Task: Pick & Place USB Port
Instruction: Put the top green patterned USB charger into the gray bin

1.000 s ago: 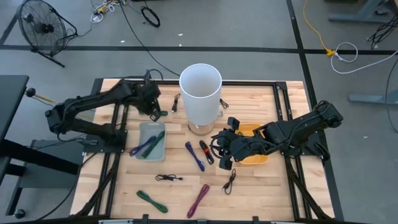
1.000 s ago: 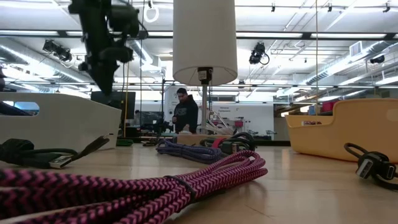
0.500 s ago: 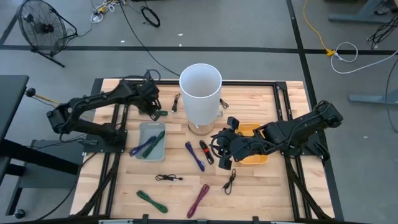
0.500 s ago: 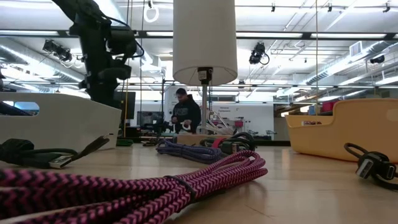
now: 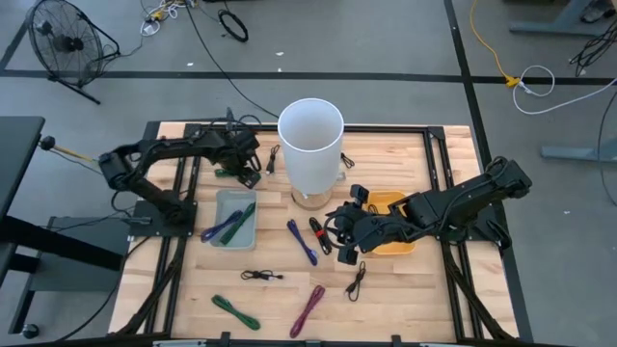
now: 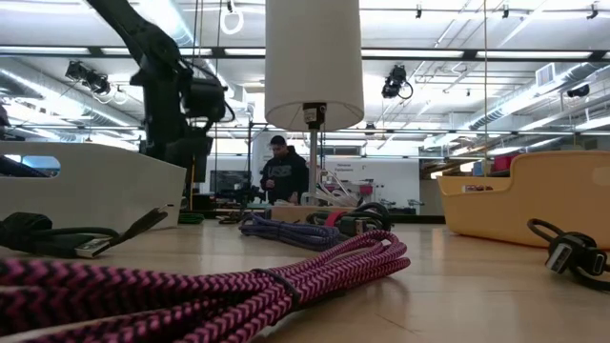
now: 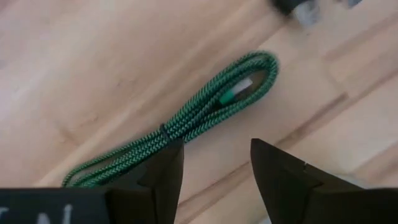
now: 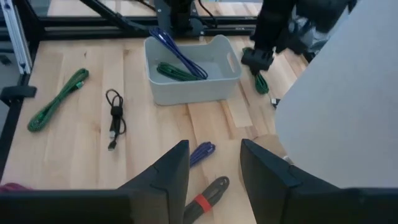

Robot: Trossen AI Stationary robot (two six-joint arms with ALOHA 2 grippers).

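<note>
The green cable's tied middle is outside the gap between the left gripper's fingers, so the robot should move over, lower and grip the looped end [image 7: 260, 70] near the cable's plug.
A green braided USB cable [image 7: 186, 118] lies bundled on the wood table at the far left, beside the white lamp shade [image 5: 310, 143]; its plug [image 7: 236, 94] shows. My left gripper [image 7: 214, 168] hovers open just over it, one finger near the bundle's tie, touching nothing that I can see. The grey bin [image 5: 234, 217] holds a green and a blue cable. My right gripper [image 8: 214, 177] stands open above a blue cable [image 5: 302, 241] and a black one with a red tie [image 5: 320, 234], next to the yellow bin [image 5: 390, 234].
Loose cables lie on the near half of the table: black [image 5: 258, 276], green [image 5: 236, 310], pink [image 5: 308, 308], black [image 5: 357, 281]. Another black cable [image 5: 273, 157] lies left of the lamp shade. A person stands in the room far behind the table [image 6: 283, 170].
My left gripper has come down and a little toward the table's right edge, closer to the green cable beside the lamp shade, with the arm's elbow swinging toward the far edge. The right arm has kept still.
</note>
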